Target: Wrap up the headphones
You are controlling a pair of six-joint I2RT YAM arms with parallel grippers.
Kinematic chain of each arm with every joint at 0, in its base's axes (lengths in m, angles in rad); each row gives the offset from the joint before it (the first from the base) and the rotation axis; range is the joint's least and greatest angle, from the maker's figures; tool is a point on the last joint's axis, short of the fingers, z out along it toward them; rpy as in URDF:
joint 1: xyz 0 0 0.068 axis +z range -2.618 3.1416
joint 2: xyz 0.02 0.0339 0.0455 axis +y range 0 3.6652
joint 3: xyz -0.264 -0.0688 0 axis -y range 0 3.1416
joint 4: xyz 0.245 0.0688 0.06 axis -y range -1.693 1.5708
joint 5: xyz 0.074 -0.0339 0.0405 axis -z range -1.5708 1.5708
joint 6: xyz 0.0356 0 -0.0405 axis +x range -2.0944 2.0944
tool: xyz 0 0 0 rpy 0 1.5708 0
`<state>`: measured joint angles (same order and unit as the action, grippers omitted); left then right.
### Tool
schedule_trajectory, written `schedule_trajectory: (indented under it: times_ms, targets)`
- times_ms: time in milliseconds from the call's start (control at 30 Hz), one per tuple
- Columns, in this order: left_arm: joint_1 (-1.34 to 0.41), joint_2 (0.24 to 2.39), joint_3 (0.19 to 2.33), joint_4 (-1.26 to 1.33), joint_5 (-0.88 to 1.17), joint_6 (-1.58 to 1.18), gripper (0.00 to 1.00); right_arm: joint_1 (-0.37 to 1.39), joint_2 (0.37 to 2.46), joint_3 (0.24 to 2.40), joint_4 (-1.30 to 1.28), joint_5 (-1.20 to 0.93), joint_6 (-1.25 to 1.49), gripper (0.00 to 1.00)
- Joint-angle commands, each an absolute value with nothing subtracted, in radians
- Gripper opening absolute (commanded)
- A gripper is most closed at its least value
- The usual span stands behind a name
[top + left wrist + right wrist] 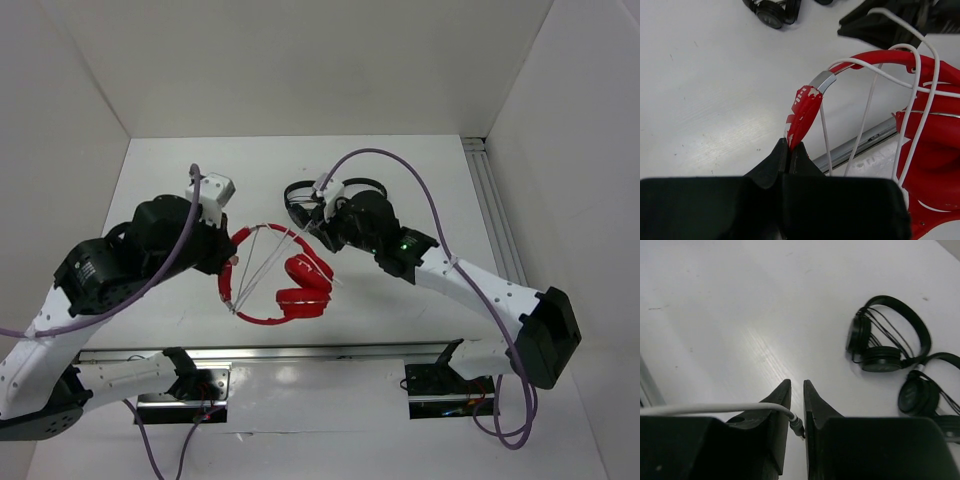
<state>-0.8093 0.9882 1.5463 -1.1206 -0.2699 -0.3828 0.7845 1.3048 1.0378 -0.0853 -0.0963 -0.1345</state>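
Next, my left gripper puts the red headphones down on the white table (305, 276) (802, 77), just in front of the black headphones.
The red headphones (290, 295) hang in the air over the table's middle, with the cups to the right and the headband arcing left. Their thin white cable (270, 268) is strung in several lines across the headband. My left gripper (232, 265) is shut on the headband's left end; in the left wrist view the jaws (789, 149) pinch the scuffed red band (804, 107), with cable strands (867, 107) and a cup (932, 165) to the right. My right gripper (318, 218) is just behind the headphones. In the right wrist view its jaws (796, 386) are nearly closed on the cable's plug (798, 426).
Two small black headphones (300, 195) (365, 185) lie behind the red ones, near my right gripper; they also show in the right wrist view (885, 340) (927, 392). A metal rail (300, 352) runs along the near edge and another (495, 220) along the right side.
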Motion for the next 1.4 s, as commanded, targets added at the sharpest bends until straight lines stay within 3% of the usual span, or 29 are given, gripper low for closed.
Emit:
schedule_trajectory:
  times_ms: [0,167,233,267,433,533,567,600,633,800,1100,1367]
  targets:
    - [-0.815,0.997,1.637,-1.048,-0.261,-0.472,0.0,0.779,1.272,0.962,0.05,-0.233,-0.046,0.23]
    - [-0.815,1.02,1.66,-1.048,-0.293,-0.523,0.0,0.801,1.227,0.807,0.238,-0.253,0.047,0.23]
    - [-0.815,1.02,1.66,-1.058,-0.319,-0.549,0.0,0.801,1.227,0.775,0.29,-0.264,0.07,0.06]
    - [-0.815,1.02,1.66,-1.058,-0.319,-0.567,0.0,0.801,1.227,0.766,0.307,-0.264,0.092,0.02]
    - [-0.815,1.02,1.611,-1.011,-0.33,-0.595,0.0,0.821,1.227,0.698,0.432,-0.297,0.156,0.02]
    - [-0.815,1.031,1.588,-0.997,-0.302,-0.606,0.0,0.821,1.236,0.687,0.451,-0.298,0.167,0.11]
    - [-0.815,1.031,1.588,-0.988,-0.29,-0.606,0.0,0.821,1.246,0.678,0.451,-0.281,0.167,0.18]
    - [-0.815,1.031,1.577,-0.979,-0.29,-0.606,0.0,0.821,1.246,0.678,0.44,-0.264,0.179,0.35]
    - [-0.815,1.031,1.562,-0.979,-0.281,-0.606,0.0,0.821,1.246,0.678,0.44,-0.244,0.179,0.39]
    - [-0.815,1.031,1.52,-0.959,-0.268,-0.626,0.0,0.821,1.186,0.643,0.413,-0.016,0.228,0.47]
    - [-0.815,1.022,1.466,-0.946,-0.259,-0.689,0.0,0.683,1.158,0.69,0.237,0.211,0.345,0.72]
    - [-0.677,1.022,1.396,-0.901,-0.193,-0.704,0.0,0.614,1.264,0.822,-0.099,0.518,0.497,0.79]
